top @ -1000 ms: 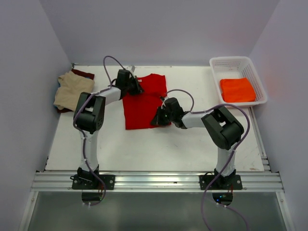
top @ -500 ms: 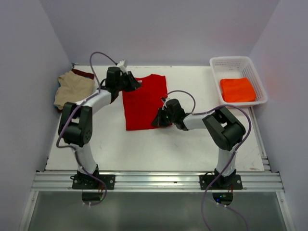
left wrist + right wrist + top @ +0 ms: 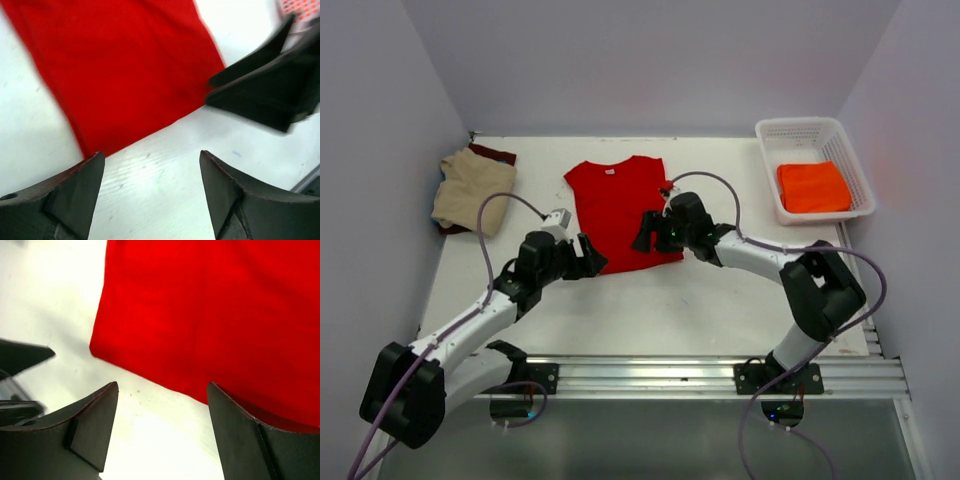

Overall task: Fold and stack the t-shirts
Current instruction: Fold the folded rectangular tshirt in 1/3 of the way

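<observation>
Next, I move my right gripper to the near hem corner [image 3: 681, 259] on the basket's side of the red t-shirt, and close it there.
A bright red t-shirt [image 3: 620, 212] lies flat mid-table, its white neck label [image 3: 611, 172] at the far end. My left gripper [image 3: 590, 264] is open just off the shirt's near left corner, with only bare table between its fingers [image 3: 151, 154]. My right gripper [image 3: 644, 234] is open over the near right hem, also empty [image 3: 162, 385]. The red cloth fills the upper part of the left wrist view [image 3: 120, 70] and the right wrist view [image 3: 215, 310]. A tan t-shirt [image 3: 470, 185] lies on a dark maroon one [image 3: 502, 153] at the far left. An orange t-shirt [image 3: 813, 187] sits folded in the basket.
A white slatted basket [image 3: 802, 128] stands at the far right corner. The enclosure's walls close in the left, back and right sides. The two grippers sit near each other at the shirt's near hem; the right one shows in the left wrist view [image 3: 270, 95].
Both grippers have opened. The left arm swung from the shirt's far left shoulder down to its near left corner. The right gripper let go of the hem and shifted slightly away.
</observation>
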`<state>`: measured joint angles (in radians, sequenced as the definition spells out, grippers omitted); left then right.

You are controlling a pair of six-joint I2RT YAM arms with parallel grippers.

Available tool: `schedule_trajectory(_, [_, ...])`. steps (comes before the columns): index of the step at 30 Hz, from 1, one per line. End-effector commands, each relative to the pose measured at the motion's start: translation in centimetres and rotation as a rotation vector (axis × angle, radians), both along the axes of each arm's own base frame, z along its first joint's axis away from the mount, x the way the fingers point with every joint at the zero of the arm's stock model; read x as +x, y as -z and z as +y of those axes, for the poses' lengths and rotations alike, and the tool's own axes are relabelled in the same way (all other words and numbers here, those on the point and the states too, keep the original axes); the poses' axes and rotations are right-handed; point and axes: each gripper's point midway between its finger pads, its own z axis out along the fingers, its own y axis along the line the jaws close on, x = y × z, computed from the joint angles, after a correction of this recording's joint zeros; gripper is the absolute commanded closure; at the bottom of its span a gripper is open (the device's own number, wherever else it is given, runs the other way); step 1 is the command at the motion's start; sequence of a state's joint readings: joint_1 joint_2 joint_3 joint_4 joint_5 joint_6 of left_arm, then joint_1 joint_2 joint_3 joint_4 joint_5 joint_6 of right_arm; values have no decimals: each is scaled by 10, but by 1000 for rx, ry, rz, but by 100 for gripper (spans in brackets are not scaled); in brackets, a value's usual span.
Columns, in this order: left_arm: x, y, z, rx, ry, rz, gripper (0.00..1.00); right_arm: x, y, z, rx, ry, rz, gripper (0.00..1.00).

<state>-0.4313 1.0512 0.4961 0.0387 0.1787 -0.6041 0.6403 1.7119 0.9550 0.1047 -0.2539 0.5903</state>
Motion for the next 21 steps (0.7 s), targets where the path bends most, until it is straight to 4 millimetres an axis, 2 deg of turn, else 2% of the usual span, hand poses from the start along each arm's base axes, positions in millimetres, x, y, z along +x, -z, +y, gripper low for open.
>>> schedule_trajectory(1, [-16,33,27,75,-85,42,18,17,-31,-41,-167,159,-82,24])
schedule_trajectory(2, [-20,39,28,79,-82,54,18,23,-30,-57,-234,226,-106,24])
schedule_trajectory(5, [-29,59,27,65,-72,83,17,18,-25,-84,-320,308,-105,24])
schedule_trajectory(6, [-34,70,29,67,-73,102,17,13,-18,-93,-357,323,-83,24])
schedule_trajectory(7, [-32,70,25,46,-67,93,17,11,-16,-98,-371,334,-75,24])
schedule_trajectory(8, [-35,78,25,49,-63,117,17,9,-14,-102,-380,341,-70,24])
schedule_trajectory(9, [-34,80,23,37,-61,107,17,4,-8,-105,-384,340,-55,24])
schedule_trajectory(11, [-36,86,21,18,-56,119,17,1,-7,-109,-374,347,-54,25])
schedule_trajectory(15, [-37,90,20,-25,-58,96,17,-7,2,-117,-368,355,-36,28])
schedule_trajectory(21, [-35,101,25,-87,-85,124,17,-12,20,-125,-362,373,2,37])
